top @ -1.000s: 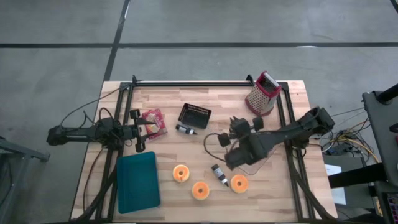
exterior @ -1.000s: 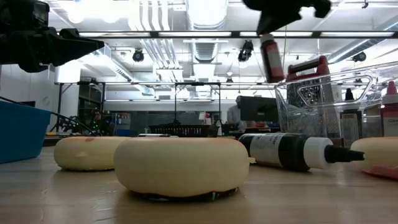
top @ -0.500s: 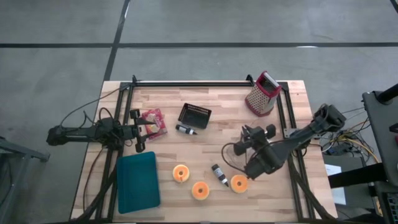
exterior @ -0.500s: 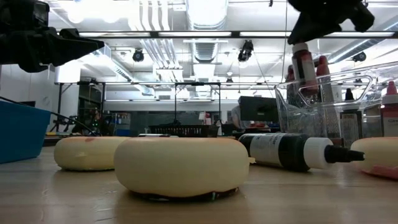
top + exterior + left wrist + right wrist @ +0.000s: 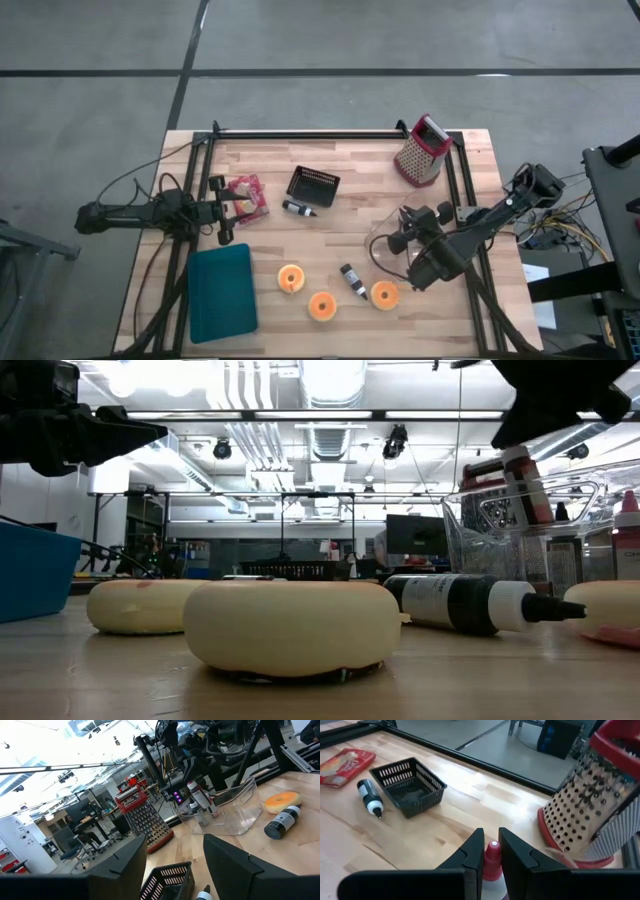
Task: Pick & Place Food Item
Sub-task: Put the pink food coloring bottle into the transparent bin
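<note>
I should use my right gripper to let go of the small bottle inside the clear plastic container [image 5: 418,216], toward the side of it that faces the red-handled grater.
My right gripper [image 5: 402,238] is shut on a small bottle with a red tip [image 5: 522,485] and stands over the clear plastic container [image 5: 385,250] at the table's right. The bottle also shows in the right wrist view [image 5: 492,857] and in the left wrist view [image 5: 199,799]. Three orange donuts [image 5: 291,278] [image 5: 322,306] [image 5: 385,294] lie flat on the table near the front. My left gripper [image 5: 232,208] waits open and empty at the table's left, beside a red snack packet [image 5: 247,195]. My right gripper pinches the bottle between its two fingers [image 5: 470,865], by the red tip [image 5: 493,851]. The bottle hangs below the gripper, a little tilted, with its lower end [image 5: 530,515] clear of the table, at the height of the clear container's wall.
A red-handled grater [image 5: 425,150] stands at the far right. A black basket [image 5: 313,185] and a dark bottle [image 5: 299,208] lie mid-table, and another dark bottle [image 5: 353,280] lies between the donuts. A teal tray [image 5: 221,292] sits front left.
My right gripper has carried the bottle toward the table's right edge and a little down, to over the clear container. The bottle now hangs more tilted.
</note>
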### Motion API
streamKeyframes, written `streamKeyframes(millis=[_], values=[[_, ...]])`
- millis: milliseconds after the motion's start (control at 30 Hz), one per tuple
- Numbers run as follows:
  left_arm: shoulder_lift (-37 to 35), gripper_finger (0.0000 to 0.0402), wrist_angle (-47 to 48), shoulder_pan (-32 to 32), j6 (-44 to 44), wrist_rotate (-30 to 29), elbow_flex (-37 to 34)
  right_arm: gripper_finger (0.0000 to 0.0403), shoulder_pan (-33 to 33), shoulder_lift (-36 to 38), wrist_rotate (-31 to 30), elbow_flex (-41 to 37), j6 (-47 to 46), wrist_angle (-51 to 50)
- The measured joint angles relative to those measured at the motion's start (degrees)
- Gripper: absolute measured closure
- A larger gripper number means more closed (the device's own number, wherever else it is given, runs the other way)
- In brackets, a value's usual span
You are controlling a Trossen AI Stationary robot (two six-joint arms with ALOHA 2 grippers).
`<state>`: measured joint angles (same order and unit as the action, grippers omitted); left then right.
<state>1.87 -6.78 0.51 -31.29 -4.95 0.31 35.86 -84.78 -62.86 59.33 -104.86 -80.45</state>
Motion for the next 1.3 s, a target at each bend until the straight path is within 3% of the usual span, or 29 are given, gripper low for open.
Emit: streamKeyframes(millis=[267,400,1100,1300], values=[[0.0,0.0202,0.0,0.0,0.0,0.0,0.0,0.036,4.4,-3.3,-0.1,-5.7,-8.4,0.7],[0.0,0.0202,0.0,0.0,0.0,0.0,0.0,0.036,5.8,-5.7,-2.9,-6.5,-10.7,0.7],[0.0,0.0202,0.0,0.0,0.0,0.0,0.0,0.036,5.9,-15.6,-3.0,-6.9,-17.8,-0.1],[0.0,0.0202,0.0,0.0,0.0,0.0,0.0,0.0357,5.9,-16.6,-0.1,-7.1,-19.4,-0.1]])
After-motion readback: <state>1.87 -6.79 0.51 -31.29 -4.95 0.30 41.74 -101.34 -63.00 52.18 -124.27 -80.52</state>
